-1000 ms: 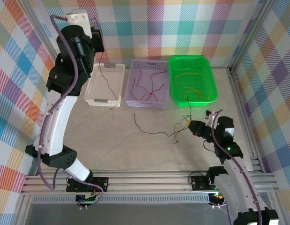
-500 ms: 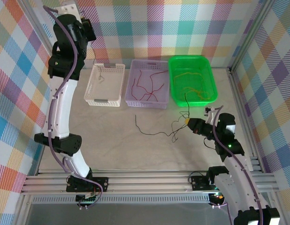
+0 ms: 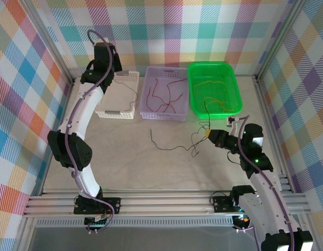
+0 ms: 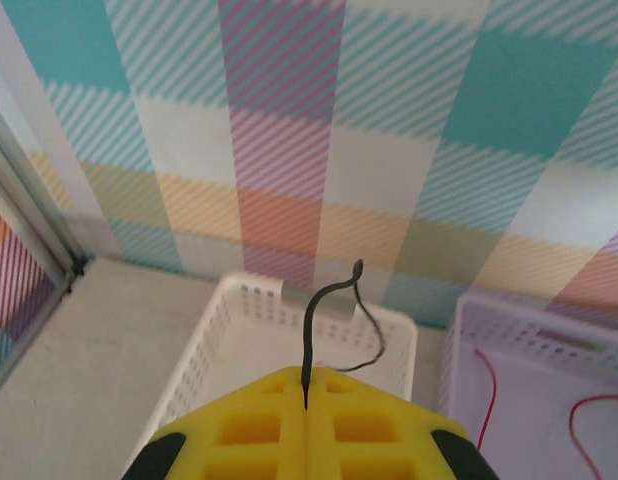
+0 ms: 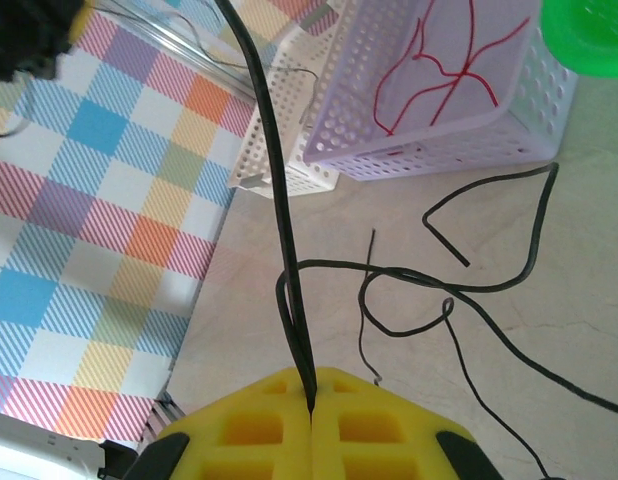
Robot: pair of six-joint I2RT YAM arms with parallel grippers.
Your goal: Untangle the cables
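Note:
My left gripper is going to let go of the black cable inside the near half of the white basket (image 3: 120, 103).
My left gripper (image 3: 113, 67) hangs over the back of the white basket (image 3: 105, 111), shut on a black cable (image 4: 320, 305) that loops up from the yellow fingers (image 4: 251, 432) and trails over the basket's right side (image 3: 133, 92). My right gripper (image 3: 208, 134) is shut on a black cable (image 5: 276, 190) that rises steeply out of its fingers (image 5: 377, 430). More black cables lie looped and crossed (image 5: 459, 290) on the table (image 3: 172, 144) left of it. Red cables (image 3: 164, 95) lie in the purple basket (image 3: 146, 99). Yellow cables (image 3: 214, 99) lie in the green basket (image 3: 232, 78).
Three baskets stand in a row along the back wall: the white basket (image 4: 251, 318), the purple basket (image 4: 549, 345) and the green basket (image 5: 589, 30). Metal frame rails (image 3: 161, 201) run along the near edge and the right side (image 3: 268, 120).
The left arm has drawn in and come down from high by the back wall to just over the white basket, carrying its black cable. The right gripper has edged slightly back.

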